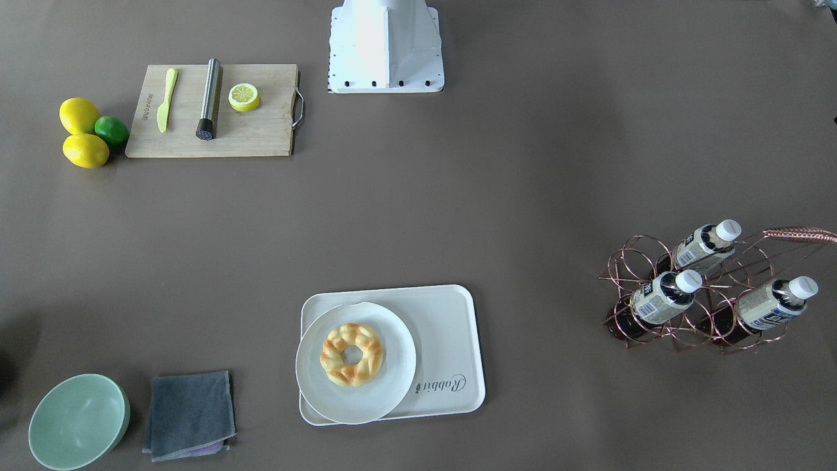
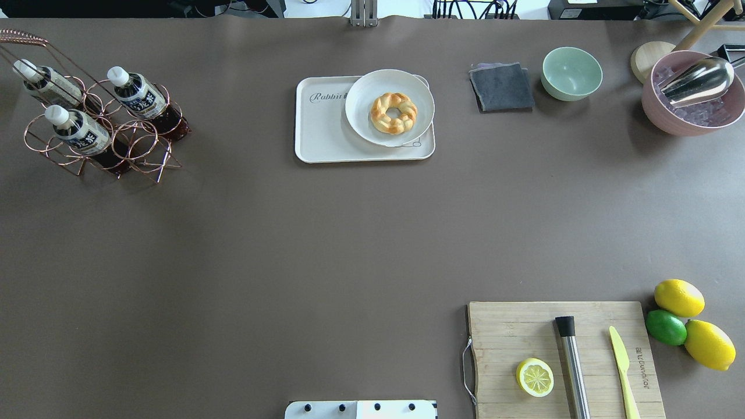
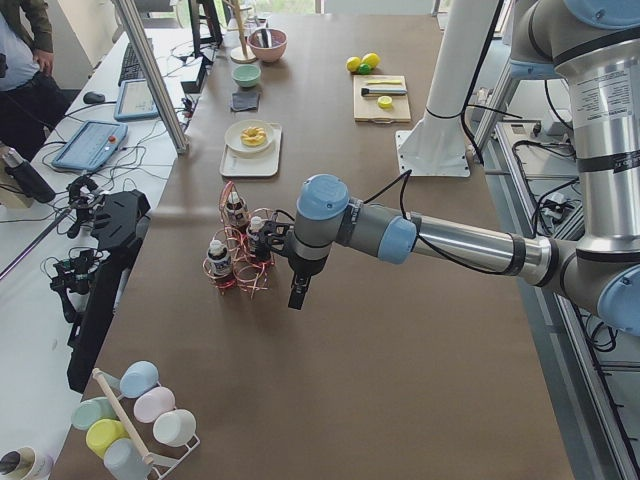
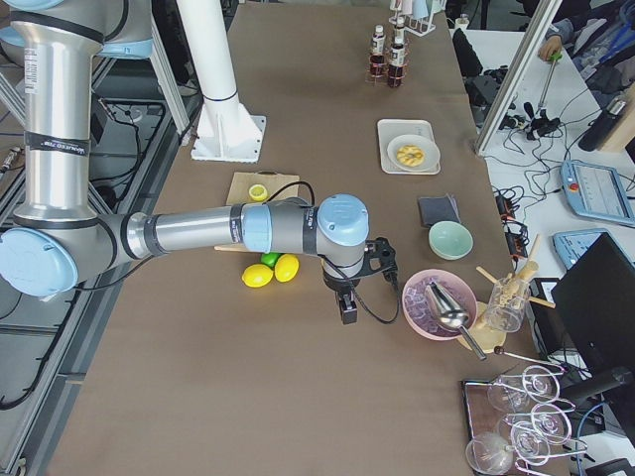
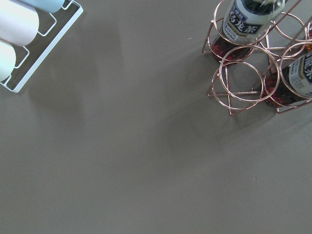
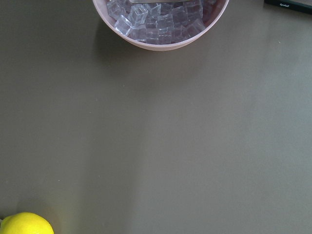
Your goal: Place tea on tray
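Observation:
The white-capped top (image 1: 724, 231) of the tea bottle, which stands alone on its side of the copper wire rack's handle, will be gripped by my left gripper as it closes there.
Three tea bottles stand upright in a copper wire rack (image 2: 145, 160): one (image 2: 78, 131) in front, one (image 2: 142, 96) beside it and one (image 2: 49, 84) behind; they also show in the front-facing view (image 1: 664, 297). The cream "Rabbit" tray (image 2: 320, 128) (image 1: 444, 327) holds a round white plate (image 2: 358, 110) with a doughnut. My left gripper (image 3: 297, 295) hangs beside the rack, apart from the bottles (image 5: 246, 22); I cannot tell if it is open. My right gripper (image 4: 348, 312) hangs between the lemons and a pink bowl; I cannot tell its state.
A wooden cutting board (image 2: 512, 331) carries a lemon half, a metal rod and a yellow knife. Two lemons and a lime (image 2: 666, 327) lie beside it. A grey cloth (image 2: 502, 87), a green bowl (image 2: 571, 73) and a pink ice bowl (image 2: 657, 110) with a scoop stand at the far right.

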